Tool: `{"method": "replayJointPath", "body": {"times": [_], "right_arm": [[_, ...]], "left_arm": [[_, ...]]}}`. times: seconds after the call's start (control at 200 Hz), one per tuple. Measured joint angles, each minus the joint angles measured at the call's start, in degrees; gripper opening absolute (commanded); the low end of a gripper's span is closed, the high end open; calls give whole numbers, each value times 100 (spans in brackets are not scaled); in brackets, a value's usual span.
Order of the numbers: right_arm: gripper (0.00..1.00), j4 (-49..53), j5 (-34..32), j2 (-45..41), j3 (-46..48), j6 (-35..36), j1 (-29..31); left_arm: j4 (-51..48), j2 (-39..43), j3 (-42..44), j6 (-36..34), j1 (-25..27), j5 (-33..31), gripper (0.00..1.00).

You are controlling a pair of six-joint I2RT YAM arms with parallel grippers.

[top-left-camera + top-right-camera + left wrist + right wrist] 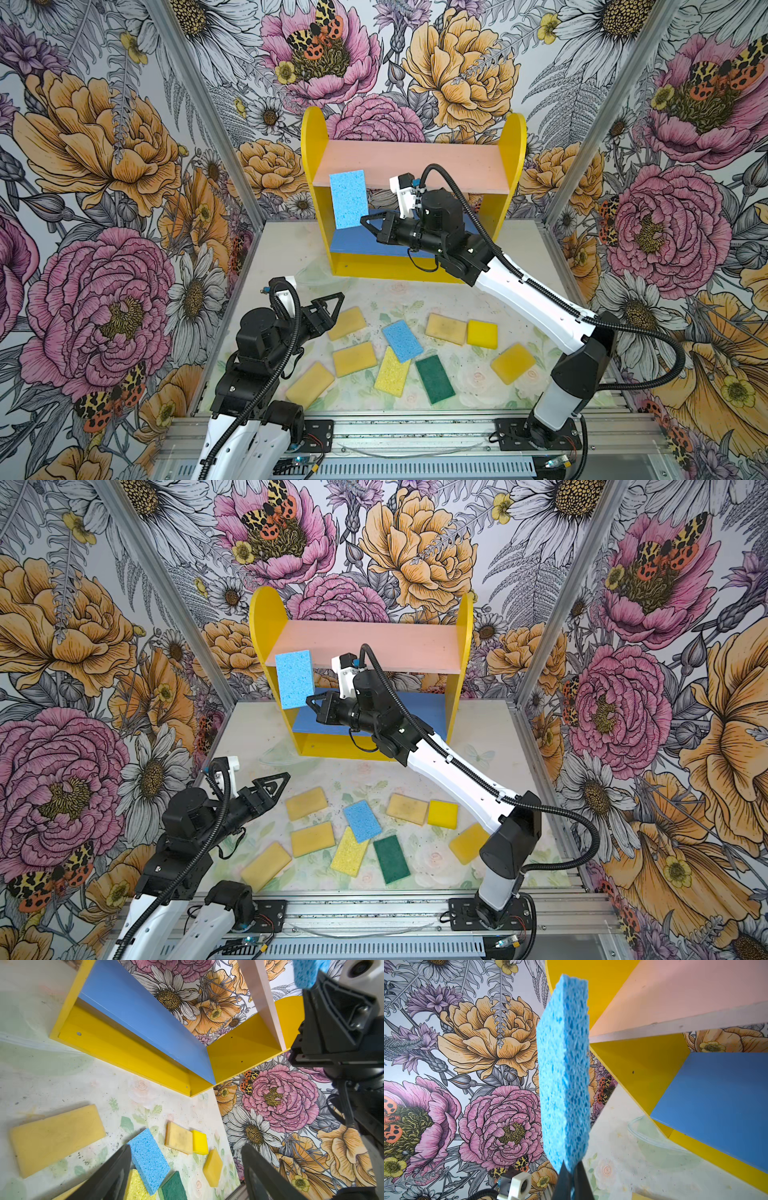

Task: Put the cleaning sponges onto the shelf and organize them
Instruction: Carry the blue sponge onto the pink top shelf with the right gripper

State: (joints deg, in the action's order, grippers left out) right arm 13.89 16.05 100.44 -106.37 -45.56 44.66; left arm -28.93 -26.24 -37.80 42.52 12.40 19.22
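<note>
The robot's right gripper needs to release the light blue sponge, now upright in front of the shelf, on the pink upper board (354, 165) (640, 1004), by the yellow side panel nearest it.
My right gripper (365, 219) (570, 1165) is shut on one short end of a light blue sponge (348, 198) (294, 678) (564, 1072). The sponge stands upright in front of the left end of the shelf (415, 162), between its pink upper board and blue lower board (357, 239). My left gripper (338, 297) (185, 1147) hovers open and empty over the table's left side. On the table lie another light blue sponge (402, 340), a pale yellow one (392, 377), a dark green one (434, 379), a small bright yellow one (482, 333) and several tan-yellow ones, one (347, 323) just by the left fingertips.
Floral walls and metal posts (199, 108) close in the table on three sides. An aluminium rail (415, 432) runs along the front edge. A pale green printed pattern shows on the table in front of the shelf's left foot. Both shelf boards are bare.
</note>
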Motion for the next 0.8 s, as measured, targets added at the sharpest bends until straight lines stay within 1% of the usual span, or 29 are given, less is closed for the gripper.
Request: {"method": "replayJointPath", "body": {"times": [0.15,0.375,0.58,0.8], "right_arm": [[4,2,-4,439,-625,-4,0],[4,26,-186,1180,-1644,-122,0],[3,94,-503,1843,-2479,-291,0],[3,221,-999,2503,-3342,-511,-13]], "left_arm": [[-234,66,-48,-162,83,-267,86],[-535,164,-68,-310,170,-535,87],[-730,262,-140,-380,304,-730,87],[-920,308,-192,-452,352,-831,88]]}}
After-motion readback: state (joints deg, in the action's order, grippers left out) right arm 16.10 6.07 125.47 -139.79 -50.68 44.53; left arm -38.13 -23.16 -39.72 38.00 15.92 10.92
